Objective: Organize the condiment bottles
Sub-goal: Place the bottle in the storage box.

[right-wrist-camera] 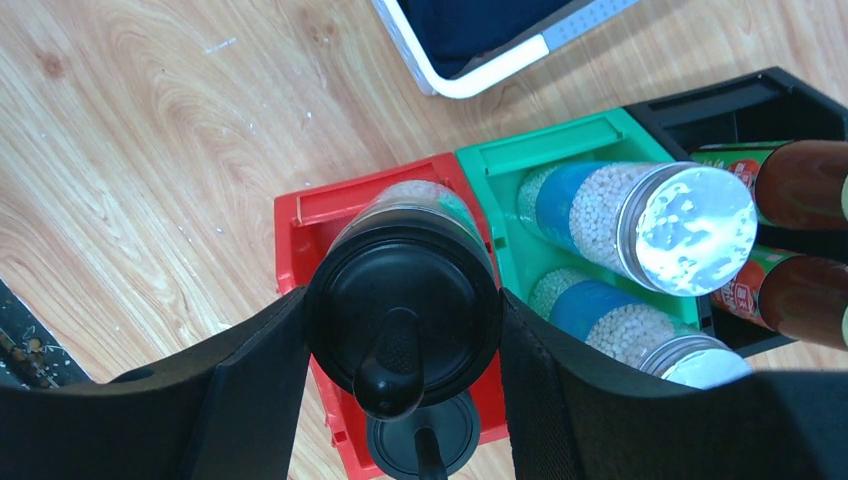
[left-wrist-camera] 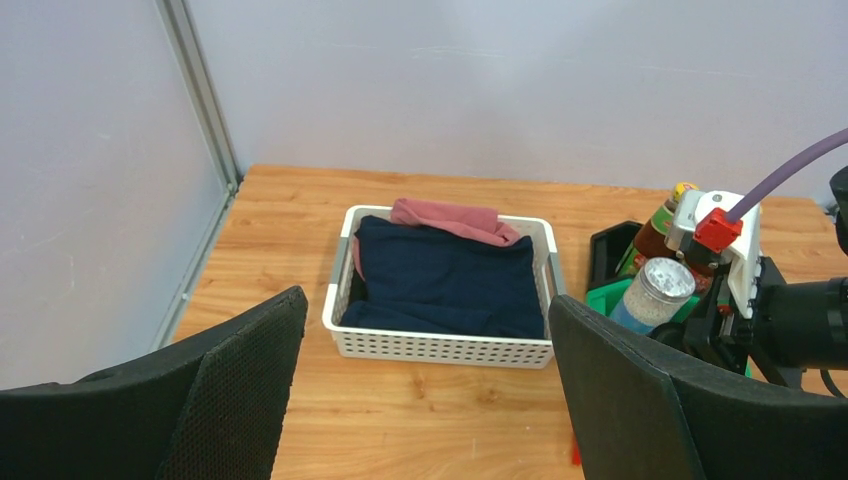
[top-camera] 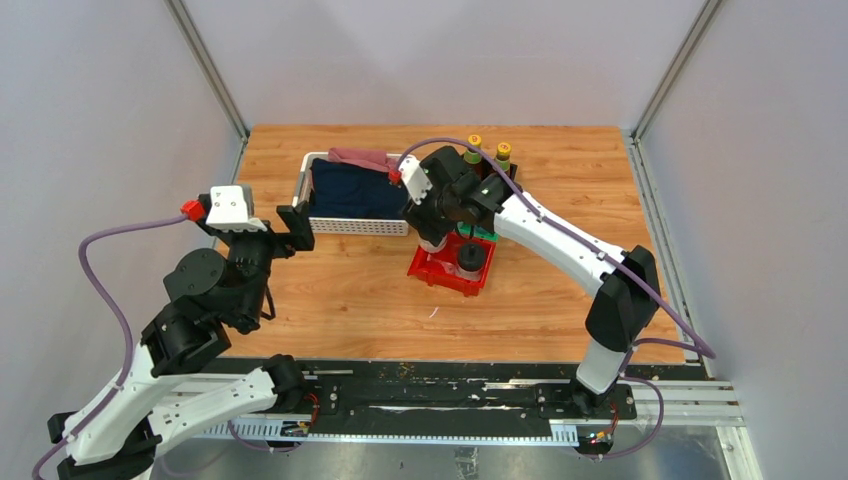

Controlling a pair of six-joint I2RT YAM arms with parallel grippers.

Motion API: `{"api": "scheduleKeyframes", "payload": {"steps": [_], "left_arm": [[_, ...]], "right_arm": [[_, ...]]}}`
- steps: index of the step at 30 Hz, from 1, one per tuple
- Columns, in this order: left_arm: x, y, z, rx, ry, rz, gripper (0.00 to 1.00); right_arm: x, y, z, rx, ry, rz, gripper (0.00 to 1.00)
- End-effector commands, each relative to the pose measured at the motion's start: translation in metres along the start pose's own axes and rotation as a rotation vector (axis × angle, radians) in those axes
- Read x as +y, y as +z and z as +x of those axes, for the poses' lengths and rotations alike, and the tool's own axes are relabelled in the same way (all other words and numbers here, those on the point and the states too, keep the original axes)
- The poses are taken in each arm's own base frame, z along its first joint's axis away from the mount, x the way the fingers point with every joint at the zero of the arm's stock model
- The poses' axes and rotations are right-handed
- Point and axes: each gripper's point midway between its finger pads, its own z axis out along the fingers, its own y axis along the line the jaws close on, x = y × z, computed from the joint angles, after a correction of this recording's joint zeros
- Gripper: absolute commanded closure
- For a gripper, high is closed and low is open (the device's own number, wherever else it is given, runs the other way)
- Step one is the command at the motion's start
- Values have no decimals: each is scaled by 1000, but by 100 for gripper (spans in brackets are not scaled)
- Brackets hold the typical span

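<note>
The black-lidded jar, now held upright at that bin, will be let go by my right gripper in the red bin (top-camera: 439, 264) (right-wrist-camera: 393, 238), next to the second black-lidded jar.
My right gripper (right-wrist-camera: 400, 340) is shut on a squat black-lidded jar (right-wrist-camera: 403, 310), holding it upright at the red bin (right-wrist-camera: 300, 215); I cannot tell if it rests on the bin's floor. The second black-lidded jar (right-wrist-camera: 420, 440) stands in the same bin, just to the right of the held jar. Two silver-lidded shakers (right-wrist-camera: 690, 215) (right-wrist-camera: 690, 360) stand in the green bin (right-wrist-camera: 540, 150). Two dark sauce bottles (right-wrist-camera: 810, 180) (right-wrist-camera: 800, 290) stand in the black bin (right-wrist-camera: 740, 100); their yellow caps show from above (top-camera: 474, 143). My left gripper (left-wrist-camera: 425, 400) is open and empty, left of the bins.
A white basket (top-camera: 355, 225) of dark blue and pink cloth sits left of the bins, right in front of the left gripper (top-camera: 297, 225). The three bins stand together at the table's middle back. Grey walls close the table on three sides.
</note>
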Motion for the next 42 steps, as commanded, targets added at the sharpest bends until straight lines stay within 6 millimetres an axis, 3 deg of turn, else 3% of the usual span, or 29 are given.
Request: {"api": "scheduleKeyframes", "payload": {"steps": [1,23,42], "left_arm": [[-7,3,1,0,-5,12,6],[-11,4,7,8,0,24,6],[-11,3,13,13,0,26,6]], "right_arm": [[-12,-18,3,-18,29,42,100],[-4,-5,29,37,80,0,100],[10,20,44,47,87,-65,100]]}}
